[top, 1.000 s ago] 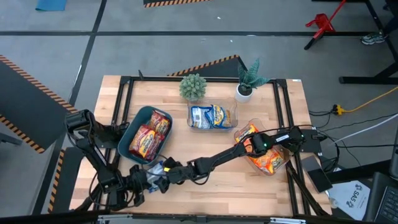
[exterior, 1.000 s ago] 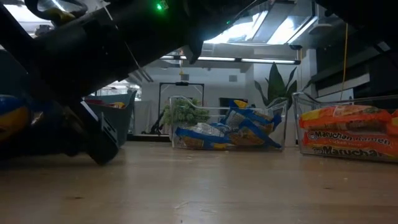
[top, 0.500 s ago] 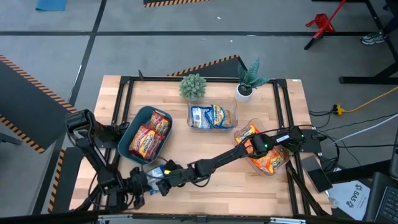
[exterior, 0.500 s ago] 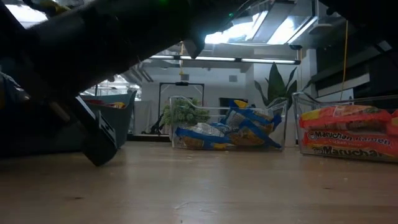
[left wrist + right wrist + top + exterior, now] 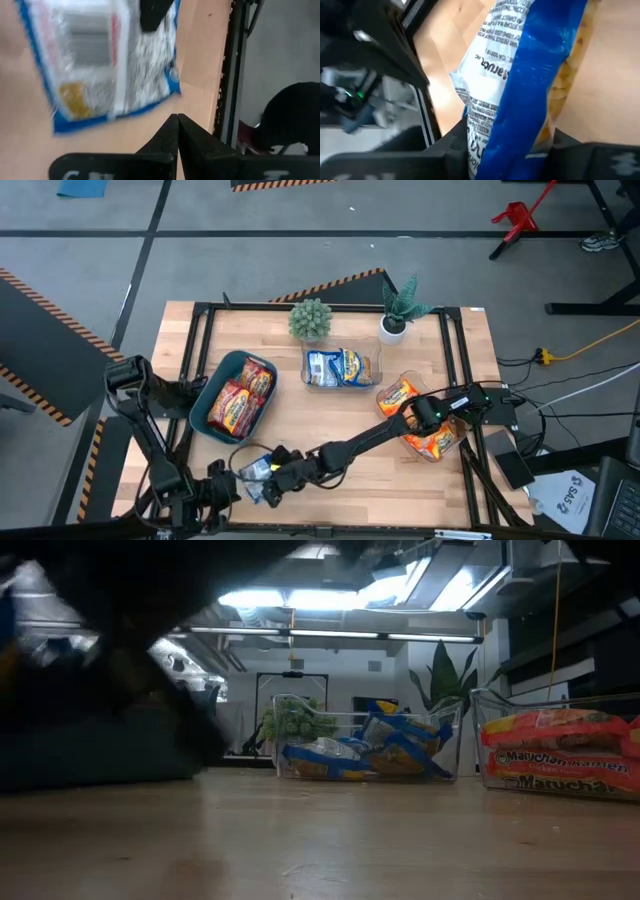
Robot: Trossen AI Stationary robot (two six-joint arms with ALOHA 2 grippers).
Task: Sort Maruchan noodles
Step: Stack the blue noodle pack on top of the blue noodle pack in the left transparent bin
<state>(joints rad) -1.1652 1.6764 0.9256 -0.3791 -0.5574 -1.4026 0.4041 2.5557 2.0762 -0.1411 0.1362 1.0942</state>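
I need to use my right gripper to release the blue-and-white noodle packet on top of the blue packets in their clear tub (image 5: 330,363). The held packet is now near the table's near edge.
A blue-and-white Maruchan noodle packet (image 5: 256,471) is near the table's near left corner, with my right gripper (image 5: 268,480) shut on it. My right arm reaches there across the whole table. My left gripper (image 5: 177,122) is shut and empty. It stands just left of the packet (image 5: 100,60), its tips pointing at it without touching. Red-brown packets lie in the dark teal bin (image 5: 206,392). Blue ones lie in a clear tub (image 5: 342,367), and orange ones in another clear tub (image 5: 425,425). My right gripper pinches the packet between its two fingers by one end (image 5: 505,132). The packet stands on edge in the hold and reaches forward beyond the fingers. One fingertip (image 5: 152,12) shows on the packet's edge in the left wrist view.
Two potted plants (image 5: 310,320) (image 5: 400,310) stand at the far edge. A black frame rail (image 5: 235,70) runs along the table's left side, close to both grippers. Bare wood lies between the bins and the near edge.
My right gripper has shut on the blue-and-white packet and moved with it toward the table's near edge. In the low view the packet now shows higher than before. My left gripper has drawn back a little toward the near left corner and stays shut.
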